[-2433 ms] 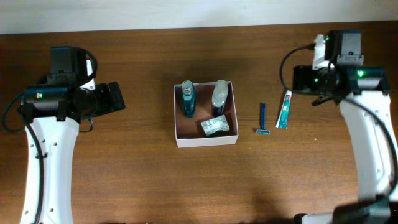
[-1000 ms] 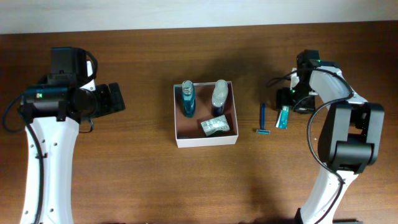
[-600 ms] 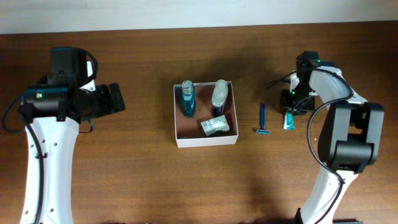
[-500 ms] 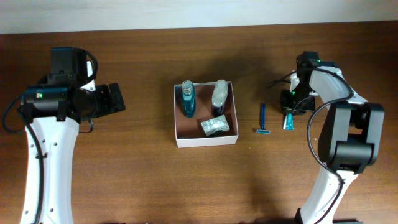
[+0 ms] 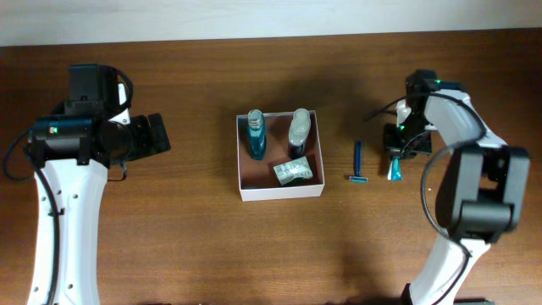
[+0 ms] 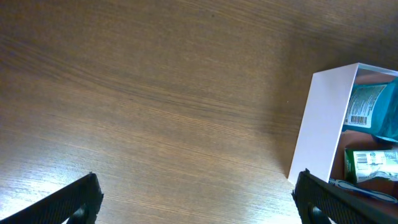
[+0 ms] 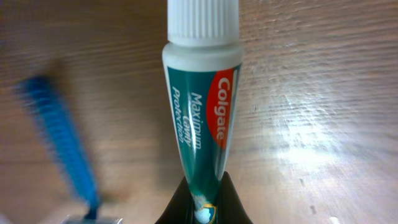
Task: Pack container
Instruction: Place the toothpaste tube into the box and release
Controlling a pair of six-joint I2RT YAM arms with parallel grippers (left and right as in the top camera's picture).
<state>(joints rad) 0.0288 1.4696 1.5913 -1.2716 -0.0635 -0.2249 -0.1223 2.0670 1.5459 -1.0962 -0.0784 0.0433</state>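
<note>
Next, I let go of the toothpaste tube with my right gripper from above the container, so it will drop in between the green sachet and the container's near side (image 5: 269,183).
The container (image 5: 282,191), a white-walled square box with a reddish-brown floor, sits mid-table and holds a blue bottle (image 5: 256,135), a clear bottle (image 5: 298,129) and a green sachet (image 5: 293,172). To its right lies a blue razor (image 5: 357,161). Further right, my right gripper (image 5: 396,146) is shut on the flat end of a teal Colgate toothpaste tube (image 7: 202,99); in the right wrist view that gripper (image 7: 203,200) pinches the tube with the white cap pointing away. At the far left my left gripper (image 5: 161,134) stands open over bare wood, and its wrist view shows the gripper (image 6: 199,199) with nothing between the fingers.
The razor (image 7: 59,143) shows blurred just left of the held tube. The container's white wall (image 6: 323,124) is at the right of the left wrist view, with the bottle and sachet inside. Brown wooden tabletop (image 5: 169,237) spreads around everything.
My right gripper has shut on the toothpaste tube, and the tube's free end has shifted slightly right and towards the front. The left arm has not moved.
</note>
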